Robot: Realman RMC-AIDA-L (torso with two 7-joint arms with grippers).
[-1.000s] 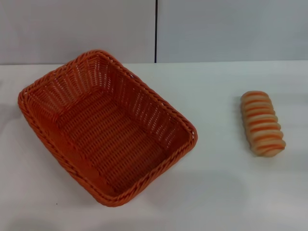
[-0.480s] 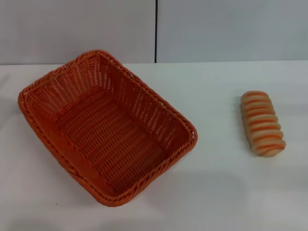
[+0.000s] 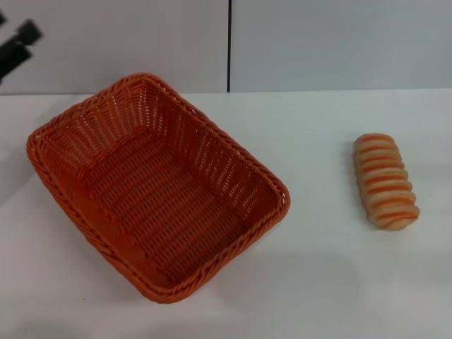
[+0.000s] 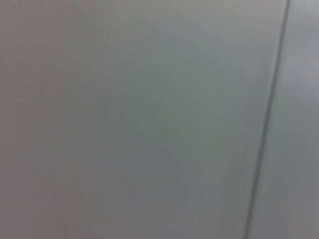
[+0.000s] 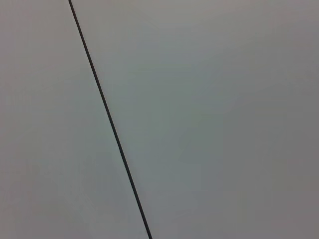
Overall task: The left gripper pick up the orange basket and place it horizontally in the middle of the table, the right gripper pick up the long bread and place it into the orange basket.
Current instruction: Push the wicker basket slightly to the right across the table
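Observation:
Next, I close my left gripper on the middle of the orange basket's short-side rim (image 3: pixel 80 106), the one farthest from the long bread.
The orange basket (image 3: pixel 206 152) lies empty on the left half of the white table (image 3: pixel 332 275), turned diagonally, with one corner toward the back wall and one toward the front edge. The long bread (image 3: pixel 385 181), striped cream and orange-brown, lies alone on the right side, well apart from the basket. A black part of my left gripper (image 3: pixel 15 44) shows at the upper left corner of the head view, above and behind the basket's left corner and not touching it. My right gripper is out of view.
A grey wall with a dark vertical seam (image 3: pixel 229 46) stands behind the table. Both wrist views show only this wall and the seam (image 5: pixel 109 122). Bare tabletop lies between the basket and the bread.
The left gripper has come into the head view at the upper left corner. The basket and the bread have not moved.

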